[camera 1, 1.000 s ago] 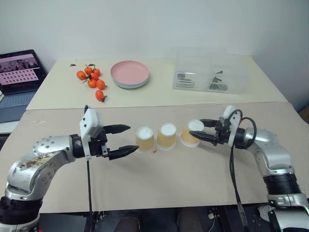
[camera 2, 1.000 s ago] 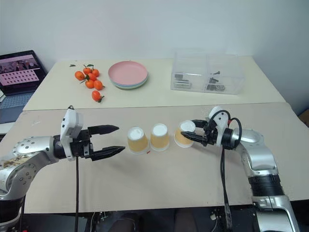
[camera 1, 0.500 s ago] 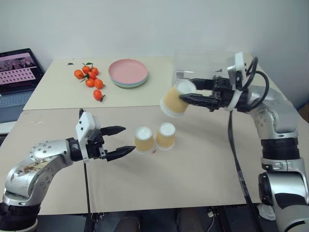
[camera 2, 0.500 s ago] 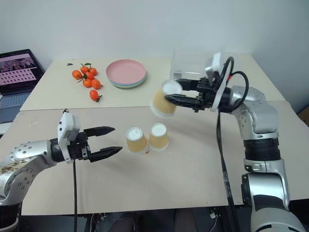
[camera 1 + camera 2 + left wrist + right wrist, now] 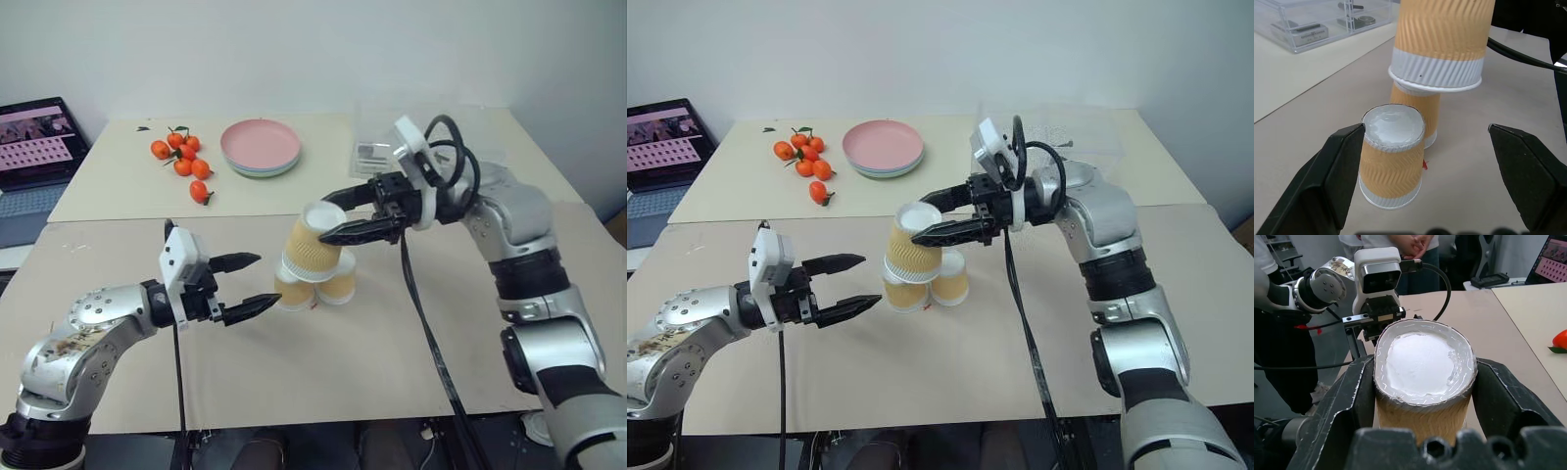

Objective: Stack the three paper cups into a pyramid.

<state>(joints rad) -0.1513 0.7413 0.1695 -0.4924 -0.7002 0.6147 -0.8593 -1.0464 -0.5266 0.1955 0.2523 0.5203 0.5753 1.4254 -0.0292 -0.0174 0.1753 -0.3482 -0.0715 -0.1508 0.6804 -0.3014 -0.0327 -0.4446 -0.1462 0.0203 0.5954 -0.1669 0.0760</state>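
Next, my right gripper releases the held paper cup across the tops of both upside-down cups [image 5: 315, 272], so that it straddles the point where they meet.
Two paper cups stand upside down, side by side on the brown mat, the left cup [image 5: 290, 293] and the right cup [image 5: 342, 281]. The third paper cup [image 5: 314, 245] hangs base up and slightly tilted just over them, with my right gripper [image 5: 326, 218] shut on its upper part. Whether its rim touches the cups below I cannot tell. My left gripper [image 5: 269, 279] stands open to the left of the pair, level with them. In the left wrist view the nearer cup [image 5: 1392, 159] sits between its fingers [image 5: 1337, 176], apart from both.
On the cream table behind lie several small orange-red fruits [image 5: 182, 162], a stack of plates, pink on top with blue and green below [image 5: 261, 149], and a clear plastic box [image 5: 392, 147]. A laptop [image 5: 34, 137] sits at the far left. A person [image 5: 1410, 245] stands beyond the table in the right wrist view.
My right gripper lifted the third cup from its place beside the other two, swung it up and to the left, and now holds it just above the pair. The left gripper kept still.
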